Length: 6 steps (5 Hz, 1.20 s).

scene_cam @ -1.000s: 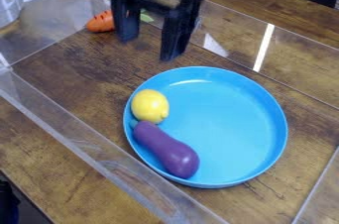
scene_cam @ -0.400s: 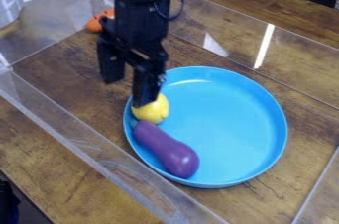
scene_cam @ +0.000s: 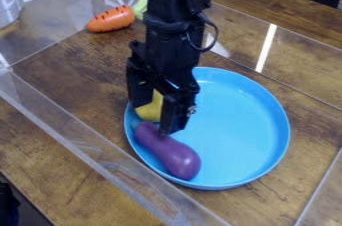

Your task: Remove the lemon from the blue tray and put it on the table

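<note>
The gripper's fingers reach past the lemon toward the purple eggplant, so the robot should open them, back off and take the lemon's middle (scene_cam: pixel 150 108) from farther back.
The lemon (scene_cam: pixel 155 106) lies at the left side of the blue tray (scene_cam: pixel 247 110), showing only as a yellow sliver between my black fingers. My gripper (scene_cam: pixel 156 107) points straight down and stands open, one finger on each side of the lemon. Whether the fingers touch the fruit I cannot tell. The dark wooden table (scene_cam: pixel 60 80) surrounds the tray.
A purple eggplant (scene_cam: pixel 168 151) lies in the tray just in front of the lemon, close to my fingers. An orange carrot (scene_cam: pixel 112 17) rests on the table at the back left. Clear plastic walls (scene_cam: pixel 80 155) edge the table at the front left.
My gripper has come down and toward the front right, from above the table behind the tray to around the lemon. Its wrist has rolled. The jaws stayed open.
</note>
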Each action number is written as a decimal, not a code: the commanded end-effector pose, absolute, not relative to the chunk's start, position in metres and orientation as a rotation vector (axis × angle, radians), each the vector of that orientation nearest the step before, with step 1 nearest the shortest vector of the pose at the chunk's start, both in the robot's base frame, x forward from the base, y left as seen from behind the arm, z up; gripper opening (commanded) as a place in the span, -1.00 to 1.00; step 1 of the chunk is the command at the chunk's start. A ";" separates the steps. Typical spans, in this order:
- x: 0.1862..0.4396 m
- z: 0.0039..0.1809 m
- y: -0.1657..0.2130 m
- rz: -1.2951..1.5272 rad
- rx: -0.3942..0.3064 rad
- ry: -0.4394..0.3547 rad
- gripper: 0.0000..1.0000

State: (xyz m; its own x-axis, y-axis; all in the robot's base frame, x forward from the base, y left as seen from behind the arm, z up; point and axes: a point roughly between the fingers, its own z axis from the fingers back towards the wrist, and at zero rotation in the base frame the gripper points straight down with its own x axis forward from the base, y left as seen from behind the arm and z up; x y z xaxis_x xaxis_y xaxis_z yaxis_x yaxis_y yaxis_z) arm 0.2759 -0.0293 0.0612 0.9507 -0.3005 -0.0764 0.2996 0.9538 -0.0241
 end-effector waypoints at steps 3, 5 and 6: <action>0.296 0.084 -0.034 -0.238 -0.008 0.053 1.00; 0.300 0.083 -0.025 -0.214 -0.003 0.075 -1.00; 0.306 0.083 -0.011 -0.236 0.007 0.091 -1.00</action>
State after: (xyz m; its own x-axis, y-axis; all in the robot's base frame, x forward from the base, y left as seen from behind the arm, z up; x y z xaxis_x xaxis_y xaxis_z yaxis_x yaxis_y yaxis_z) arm 0.2967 -0.0141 0.0695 0.9623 -0.2332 -0.1404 0.2335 0.9723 -0.0143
